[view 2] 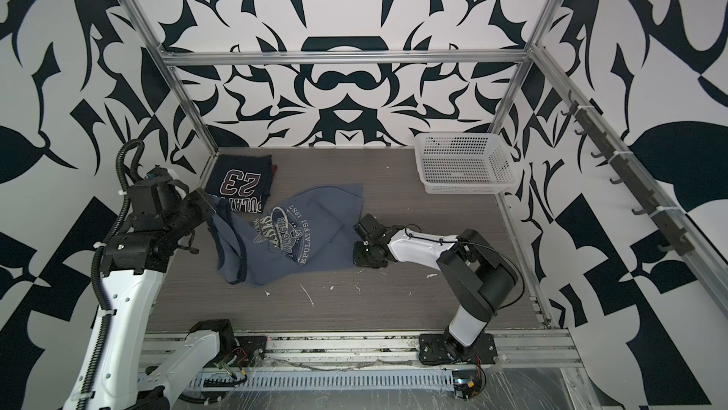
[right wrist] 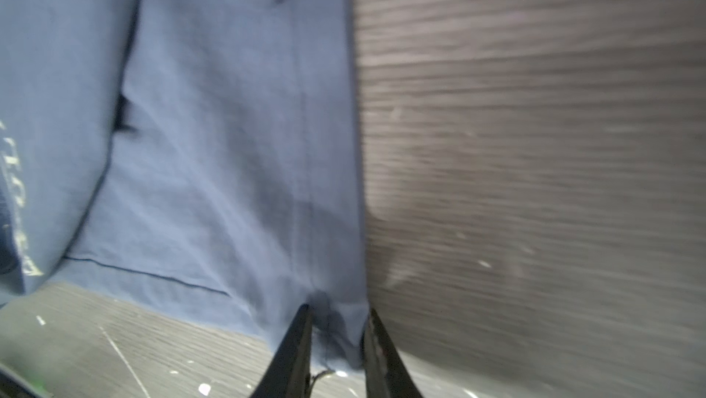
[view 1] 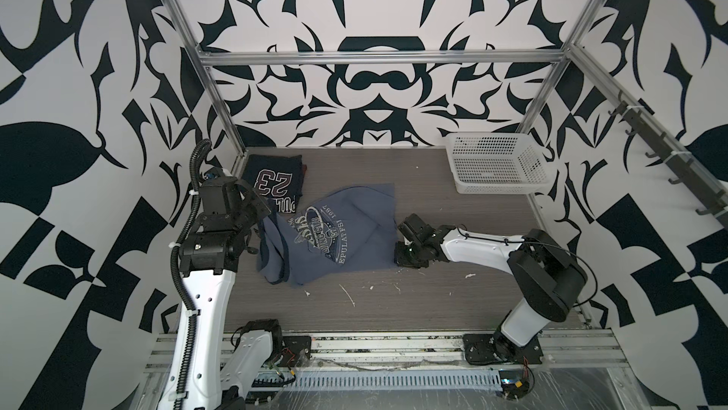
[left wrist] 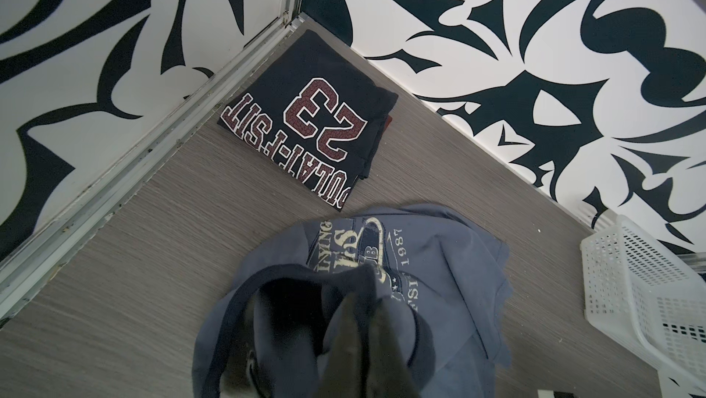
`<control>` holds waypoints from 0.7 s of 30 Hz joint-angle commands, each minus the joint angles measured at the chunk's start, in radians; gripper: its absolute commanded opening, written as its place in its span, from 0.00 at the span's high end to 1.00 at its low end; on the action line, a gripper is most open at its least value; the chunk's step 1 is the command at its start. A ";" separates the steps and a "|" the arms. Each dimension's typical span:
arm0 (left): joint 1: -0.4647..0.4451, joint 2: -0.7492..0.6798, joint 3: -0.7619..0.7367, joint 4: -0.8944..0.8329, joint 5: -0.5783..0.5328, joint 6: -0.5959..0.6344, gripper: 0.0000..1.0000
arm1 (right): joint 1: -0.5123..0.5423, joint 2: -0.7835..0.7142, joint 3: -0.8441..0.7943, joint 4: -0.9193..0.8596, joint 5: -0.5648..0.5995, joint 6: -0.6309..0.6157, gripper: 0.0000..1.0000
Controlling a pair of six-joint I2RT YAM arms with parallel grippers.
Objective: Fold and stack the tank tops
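Note:
Next, I let go of the slate-blue tank top's strap end with my left gripper just in front of the navy tank top point(view 1: 269, 233) point(left wrist: 283, 237).
The dark navy tank top point(view 1: 275, 179) with the red "23" lies folded in the far-left corner; the left wrist view also shows this tank top point(left wrist: 317, 113). The slate-blue tank top point(view 1: 338, 238) lies crumpled mid-table, graphic up, its far-left part close to the navy one's near edge. My left gripper point(view 1: 271, 213) is shut on a strap end of the slate-blue tank top point(left wrist: 439, 281), lifting it; its fingers point(left wrist: 355, 323) are wrapped in cloth. My right gripper point(view 1: 397, 244) is low at the cloth's right edge, its jaws point(right wrist: 338, 312) open around a corner of the slate-blue fabric point(right wrist: 229, 147).
A white perforated basket point(view 1: 496, 164) stands at the far right of the table; the left wrist view shows the basket point(left wrist: 642, 293) too. Metal frame posts and rails border the table. White specks dot the grey wood surface point(view 1: 354, 297) nearer the front.

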 commanded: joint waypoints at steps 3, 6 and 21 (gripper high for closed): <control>0.004 -0.010 -0.007 -0.003 -0.024 0.014 1.00 | 0.025 0.037 0.013 -0.039 0.013 0.010 0.84; 0.004 -0.006 -0.006 -0.007 -0.026 0.016 1.00 | 0.034 -0.001 0.014 -0.062 0.049 0.004 1.00; 0.004 0.031 0.000 0.002 0.019 0.018 1.00 | 0.039 -0.293 0.022 -0.214 0.108 -0.007 1.00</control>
